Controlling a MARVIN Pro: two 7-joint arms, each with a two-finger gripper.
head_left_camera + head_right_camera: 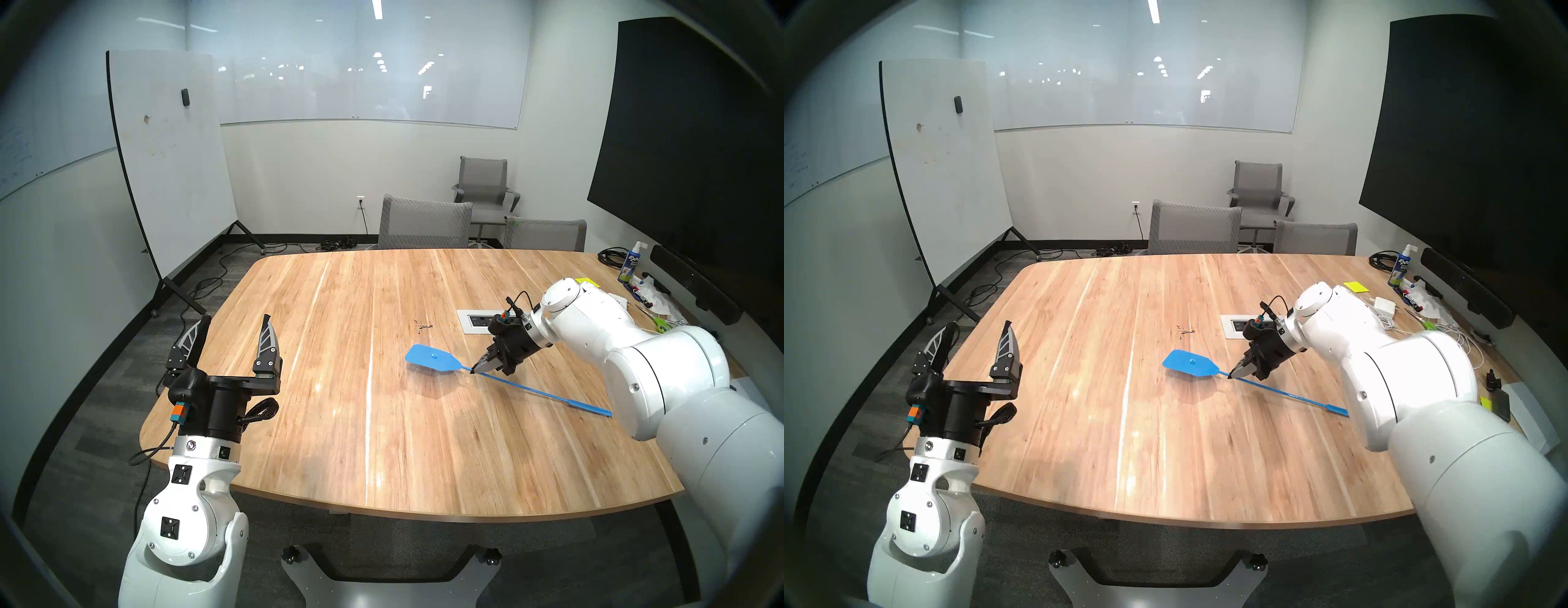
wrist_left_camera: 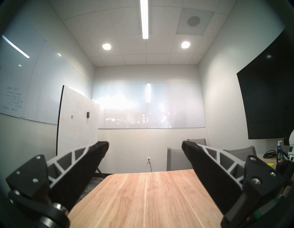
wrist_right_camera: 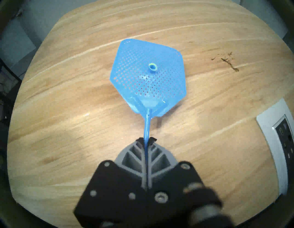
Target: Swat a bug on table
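Next, my right gripper releases the blue fly swatter on the wood that is closer to me than the outlet panel (image 1: 503, 402).
The bug (image 1: 423, 326) is a tiny dark speck cluster on the wooden table (image 1: 339, 424), left of the outlet panel; it also shows in the right head view (image 1: 1184, 332) and in the right wrist view (image 3: 227, 61). My right gripper (image 1: 475, 370) is shut on the thin handle of a blue fly swatter (image 1: 430, 356), close behind its head. The swatter head (image 3: 148, 76) hangs a little above the table, nearer to me than the bug and not over it. My left gripper (image 1: 237, 327) is open and empty, raised at the table's left edge.
A white-framed outlet panel (image 1: 479, 320) is set into the top just right of the bug. Clutter lies at the far right: a spray bottle (image 1: 632, 261), markers, green scissors (image 1: 659, 325), cables. Grey chairs (image 1: 424, 223) stand at the far edge, a whiteboard (image 1: 169, 170) at left.
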